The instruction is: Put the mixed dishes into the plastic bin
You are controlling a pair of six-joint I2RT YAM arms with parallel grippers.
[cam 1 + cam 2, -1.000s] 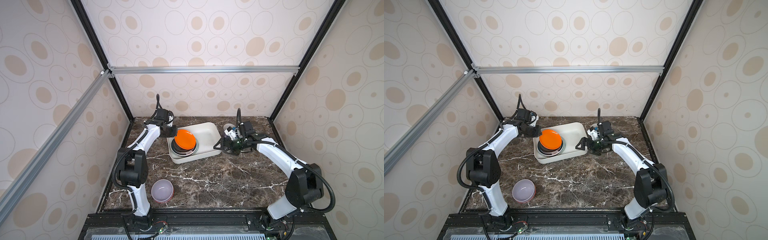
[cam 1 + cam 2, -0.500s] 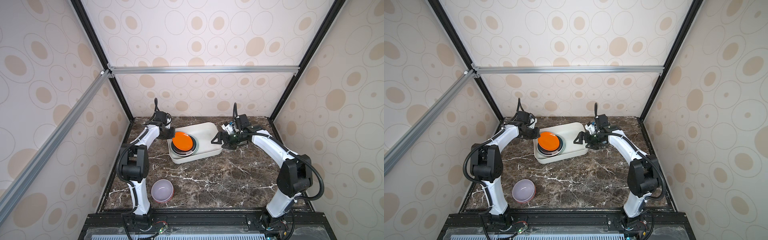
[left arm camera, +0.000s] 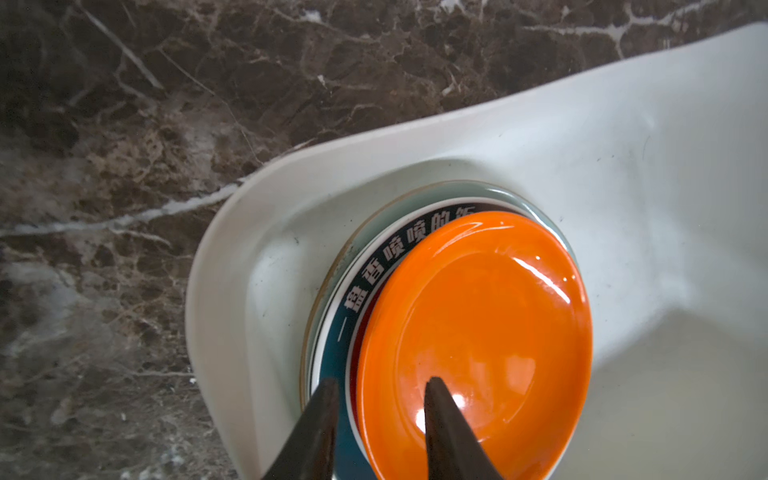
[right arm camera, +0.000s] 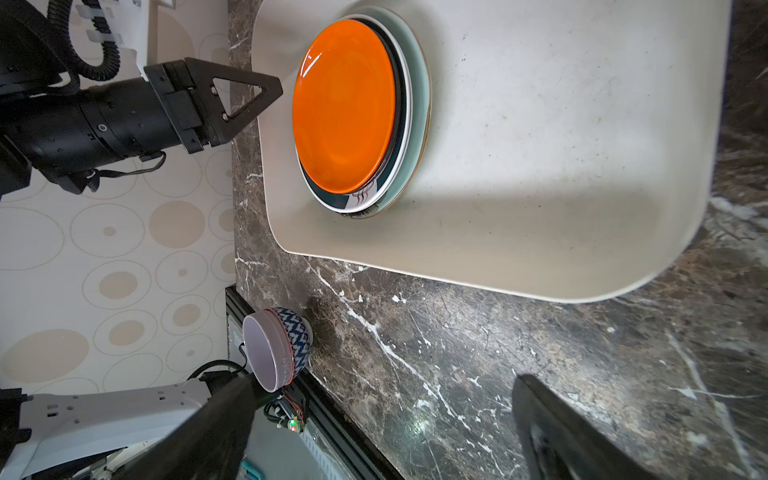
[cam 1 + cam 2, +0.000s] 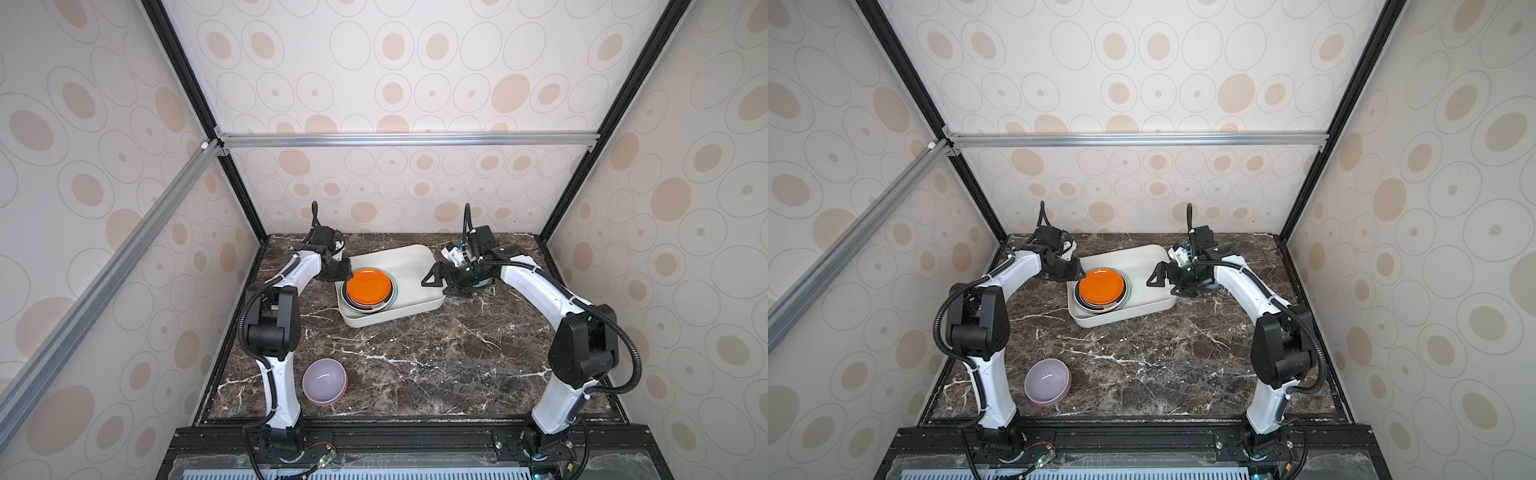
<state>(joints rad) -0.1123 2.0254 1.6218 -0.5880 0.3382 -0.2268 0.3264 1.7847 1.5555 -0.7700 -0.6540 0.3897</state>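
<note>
The front side of the plastic bin slants, so my left gripper will leave the orange plate and grab the bin's short side (image 5: 338, 297) beside it to straighten the bin.
The off-white plastic bin (image 5: 413, 262) (image 5: 1144, 259) stands at the back middle of the marble table. In its left half lies a stack of plates. An orange plate (image 5: 370, 286) (image 5: 1101, 286) (image 3: 478, 328) (image 4: 343, 112) is on top, over a black one, a dark-rimmed one and a mint-green one. My left gripper (image 5: 347, 272) (image 5: 1079, 272) (image 3: 380, 384) is open at the stack's left edge, its fingers either side of the orange plate's rim. My right gripper (image 5: 438, 284) (image 5: 1163, 282) (image 4: 382, 395) hangs wide open and empty at the bin's right rim. A lavender bowl (image 5: 324, 381) (image 5: 1046, 381) (image 4: 276, 353) sits front left.
The bowl sits in another one with a blue zigzag pattern outside, close to the left arm's base and the table's front edge. The bin's right half (image 4: 561, 124) holds nothing. Patterned walls and black frame posts enclose the table on three sides.
The left gripper lowered the tilted orange plate flat onto the stack, then its jaws parted. The right gripper drew slightly toward the bin's right rim.
</note>
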